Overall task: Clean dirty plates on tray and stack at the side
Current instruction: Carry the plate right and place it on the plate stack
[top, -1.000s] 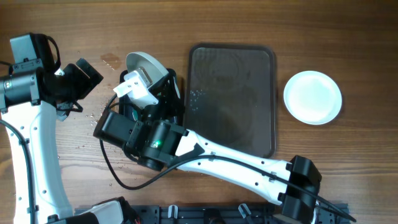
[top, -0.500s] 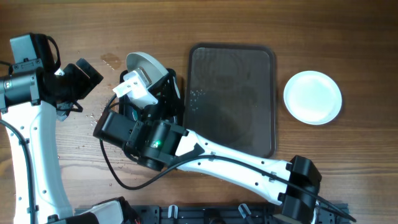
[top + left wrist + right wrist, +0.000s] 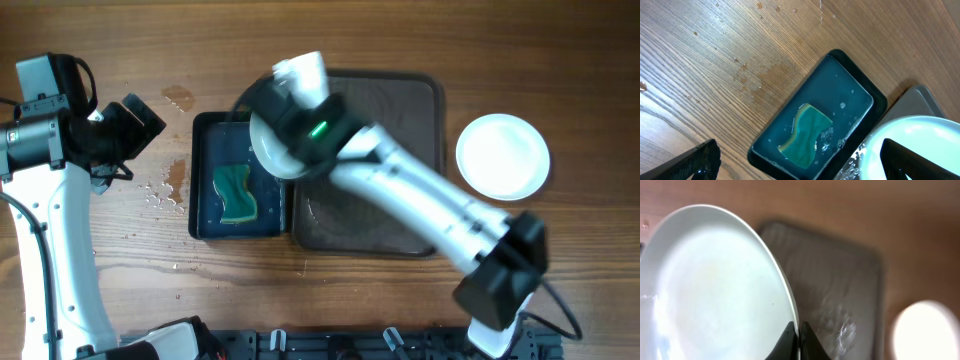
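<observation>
My right gripper is going to set the wet white plate down on top of the other white plate (image 3: 503, 157) (image 3: 926, 334) beside the brown tray and let go of it there.
My right gripper (image 3: 799, 341) is shut on the rim of a wet, plain white plate (image 3: 715, 290). In the overhead view it holds this plate (image 3: 263, 150) tilted above the border between the black basin and the dark brown tray (image 3: 400, 200). The right gripper (image 3: 298, 140) is mostly hidden under its own arm there. A second white plate (image 3: 503, 156) lies on the table right of the tray and also shows in the right wrist view (image 3: 925, 330). My left gripper (image 3: 135, 120) is open and empty over the table, left of the basin. The held plate shows in the left wrist view (image 3: 920, 145).
The black basin (image 3: 203, 180) holds water and a green sponge (image 3: 237, 193); they also show in the left wrist view, the basin (image 3: 850, 85) and the sponge (image 3: 807, 135). Water drops lie on the wood left of the basin (image 3: 165, 190). The tray surface is wet (image 3: 840, 320).
My right arm has swung up and to the right, carrying the plate from over the basin's far left end to the basin-tray border. The basin and sponge are now uncovered. The left arm has not moved.
</observation>
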